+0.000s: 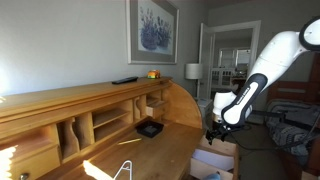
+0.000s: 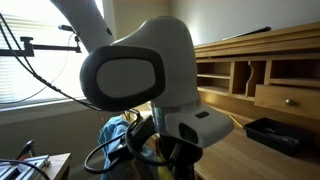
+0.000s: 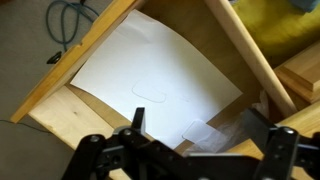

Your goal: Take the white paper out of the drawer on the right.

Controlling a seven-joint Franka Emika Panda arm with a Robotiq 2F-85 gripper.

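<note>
The robot's gripper needs to close on the white paper's edge (image 1: 209,158) (image 3: 217,119) next to the small clear plastic piece, inside the open drawer.
In the wrist view the white paper (image 3: 150,70) lies flat inside the open pale-wood drawer (image 3: 75,60), filling most of its floor. My gripper (image 3: 195,125) hangs well above the paper and the drawer with its two dark fingers spread apart and nothing between them. In an exterior view the gripper (image 1: 214,132) hovers over the open drawer (image 1: 215,158) at the desk's end. In another exterior view the arm's white body blocks the drawer and paper.
A small clear plastic piece (image 3: 200,130) lies by the paper's corner. A small black tray (image 1: 150,128) and a thin white wire stand (image 1: 124,170) sit on the wooden desk (image 1: 90,100). Cables (image 3: 65,20) lie on the floor beside the drawer.
</note>
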